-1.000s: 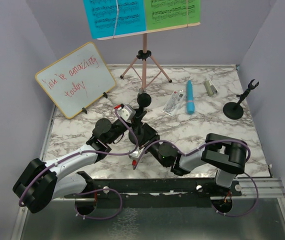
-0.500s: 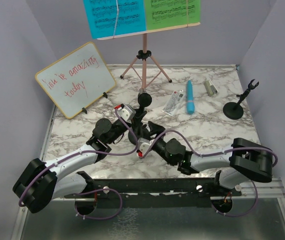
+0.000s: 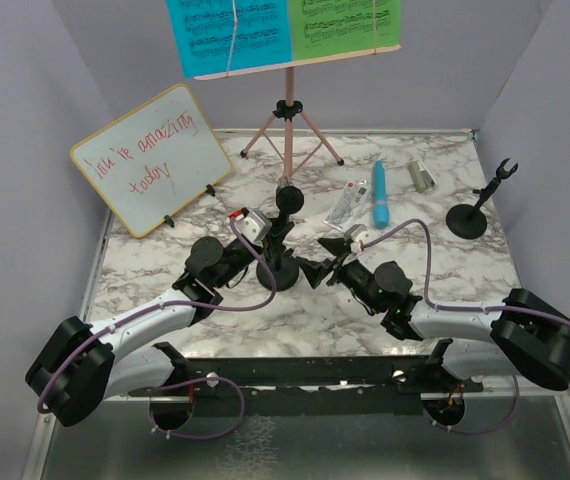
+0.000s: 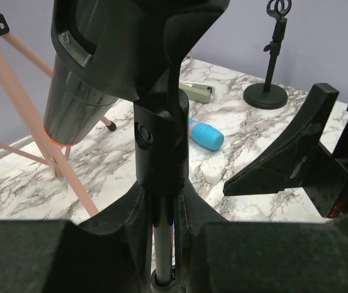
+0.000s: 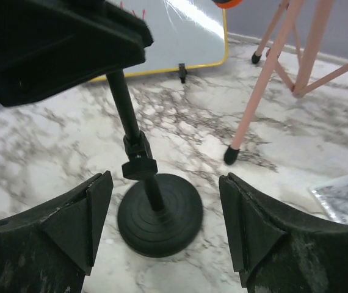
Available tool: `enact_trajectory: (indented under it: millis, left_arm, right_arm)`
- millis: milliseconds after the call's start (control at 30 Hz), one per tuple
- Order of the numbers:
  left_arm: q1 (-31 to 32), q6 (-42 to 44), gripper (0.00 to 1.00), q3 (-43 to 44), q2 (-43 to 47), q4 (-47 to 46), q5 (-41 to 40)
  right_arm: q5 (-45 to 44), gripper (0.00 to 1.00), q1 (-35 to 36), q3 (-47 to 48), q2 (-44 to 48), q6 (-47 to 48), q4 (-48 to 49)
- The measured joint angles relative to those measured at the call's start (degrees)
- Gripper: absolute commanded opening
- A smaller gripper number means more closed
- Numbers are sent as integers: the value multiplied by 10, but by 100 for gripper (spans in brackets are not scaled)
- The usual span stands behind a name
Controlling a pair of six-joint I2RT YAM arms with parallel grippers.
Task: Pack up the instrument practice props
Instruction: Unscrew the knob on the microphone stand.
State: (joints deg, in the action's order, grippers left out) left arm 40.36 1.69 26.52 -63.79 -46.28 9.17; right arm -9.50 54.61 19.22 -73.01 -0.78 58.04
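The mic holder's stem is extended above its clamp knob, so I will use my right gripper to grip and turn the knob (image 5: 140, 169) before my left gripper pushes the stem down.
A black mic holder (image 3: 278, 272) stands mid-table with the black microphone (image 3: 287, 200) clipped at its top. My left gripper (image 3: 270, 238) is shut on its thin stem (image 4: 161, 241), below the clip joint. Just to the right of the holder's round base (image 5: 160, 213), my right gripper (image 3: 320, 258) hangs open and touches nothing. Behind stands the pink tripod music holder (image 3: 287, 120) bearing the blue music sheet (image 3: 227, 35) and the green one (image 3: 345, 25). The blue microphone (image 3: 379, 193) lies at the back right. A second mic holder (image 3: 468, 215) stands empty near the right edge.
The yellow-framed whiteboard (image 3: 152, 170) leans at the back left. A small grey-green stapler (image 3: 421, 176) and a white packet (image 3: 348, 207) lie beside the blue microphone. A tripod leg (image 5: 253, 122) comes down close behind the held holder. Grey walls enclose the table on three sides.
My right gripper has opened and drawn back to the right, away from the mic holder's base, as the right arm swung outward. The left arm has held still.
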Motion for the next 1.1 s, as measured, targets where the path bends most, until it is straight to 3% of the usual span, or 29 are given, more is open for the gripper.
enact_trajectory:
  millis: [233, 400, 900, 1100]
  left_arm:
    - [0, 0, 0, 0, 0, 0, 1]
    - [0, 0, 0, 0, 0, 0, 3]
    - [0, 0, 0, 0, 0, 0, 4]
    - [0, 0, 0, 0, 0, 0, 4]
  right_arm:
    - [56, 72, -56, -12, -35, -235, 83]
    - [89, 68, -72, -7, -89, -333, 114]
    - [219, 48, -127, 32, -252, -501, 242]
    - [264, 28, -135, 51, -293, -534, 279]
